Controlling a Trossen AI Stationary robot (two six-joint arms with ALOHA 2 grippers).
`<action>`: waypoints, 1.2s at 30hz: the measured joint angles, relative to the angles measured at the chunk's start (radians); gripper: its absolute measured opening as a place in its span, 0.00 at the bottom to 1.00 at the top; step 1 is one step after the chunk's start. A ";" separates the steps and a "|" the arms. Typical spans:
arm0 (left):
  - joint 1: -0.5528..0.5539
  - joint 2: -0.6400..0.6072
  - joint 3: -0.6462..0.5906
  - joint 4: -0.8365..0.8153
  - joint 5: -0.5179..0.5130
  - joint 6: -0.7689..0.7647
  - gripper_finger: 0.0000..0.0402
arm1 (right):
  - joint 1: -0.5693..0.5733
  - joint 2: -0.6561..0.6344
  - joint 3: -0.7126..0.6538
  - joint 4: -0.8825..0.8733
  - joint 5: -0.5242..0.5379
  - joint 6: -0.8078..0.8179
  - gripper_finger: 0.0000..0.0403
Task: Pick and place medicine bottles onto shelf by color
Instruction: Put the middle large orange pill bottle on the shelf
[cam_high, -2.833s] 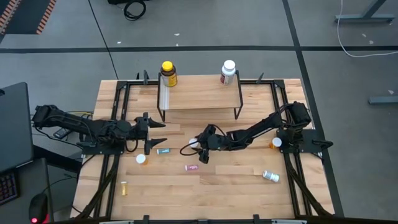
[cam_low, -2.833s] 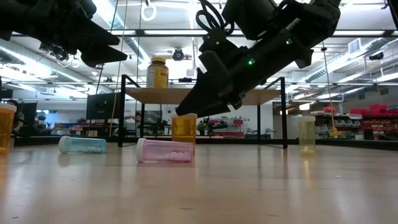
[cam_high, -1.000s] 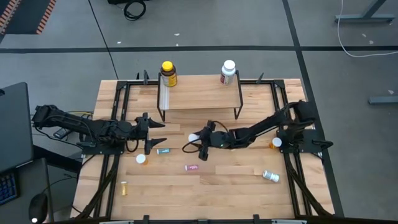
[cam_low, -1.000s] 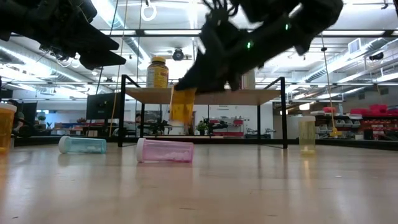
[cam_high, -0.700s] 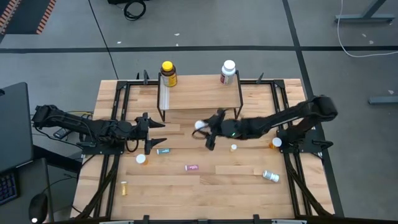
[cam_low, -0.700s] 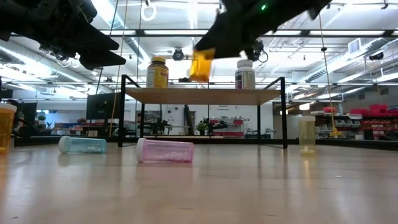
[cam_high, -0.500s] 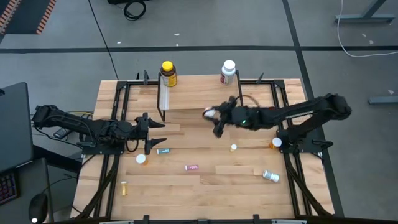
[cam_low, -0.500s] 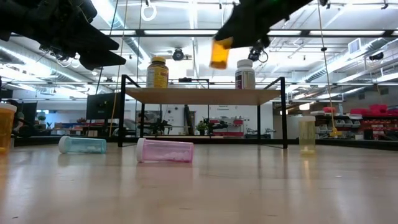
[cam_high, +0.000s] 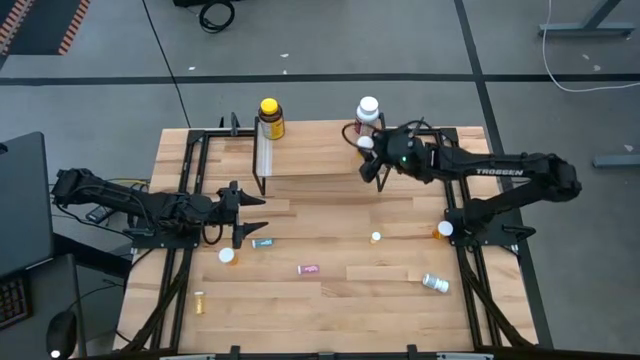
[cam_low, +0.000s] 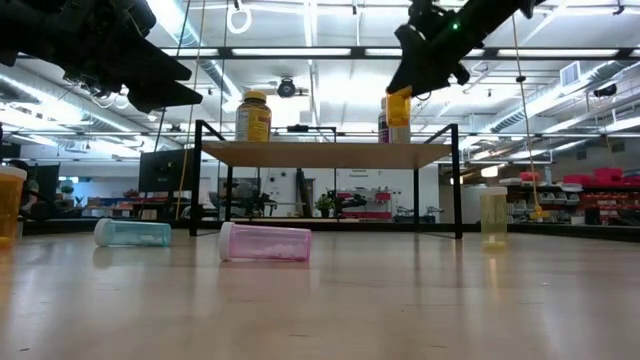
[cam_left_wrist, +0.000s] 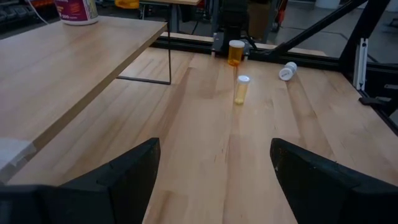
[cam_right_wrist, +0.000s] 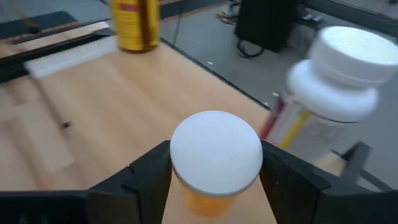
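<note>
My right gripper is going to the shelf. It will let go of the orange vial on the shelf (cam_high: 366, 146) (cam_right_wrist: 233, 202) close in front of the big white bottle.
My right gripper (cam_high: 367, 150) is shut on an orange vial with a white cap (cam_right_wrist: 216, 152), over the right end of the shelf (cam_high: 320, 152). Just beyond the vial, the big white bottle (cam_right_wrist: 336, 81) stands on the plank. The big yellow bottle (cam_high: 270, 118) stands on the shelf's left end. My left gripper (cam_high: 255, 215) waits open over the table's left side, with nothing between its fingers (cam_left_wrist: 130, 171). My right gripper pinches the vial's orange body (cam_right_wrist: 208, 202) just under the cap, one finger (cam_right_wrist: 146, 171) on either side. The fingers slant down from the table's right. The vial (cam_low: 398, 107) stays upright, clear of the table; I cannot tell whether its base touches the plank.
Loose on the table: a teal vial (cam_high: 263, 242), a pink one (cam_high: 308, 269), an orange one (cam_high: 229, 256), a small yellow one (cam_high: 199, 301), a small vial (cam_high: 376, 238), an orange one by the right arm's base (cam_high: 443, 229), a white bottle on its side (cam_high: 435, 283).
My right gripper has carried the orange vial up from low over the table's middle toward the far right, to the shelf's right end beside the white bottle. The vial has risen above the shelf top and stayed upright in the hold.
</note>
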 joint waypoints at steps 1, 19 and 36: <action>0.000 0.000 0.000 0.000 0.000 -0.001 0.78 | -0.018 0.001 0.000 -0.003 -0.011 0.000 0.57; 0.000 0.000 0.000 -0.014 0.001 -0.001 0.78 | -0.177 0.065 0.000 -0.038 -0.155 0.056 0.57; 0.000 0.000 0.000 -0.024 0.001 -0.016 0.78 | -0.178 0.076 0.000 -0.027 -0.150 0.081 0.59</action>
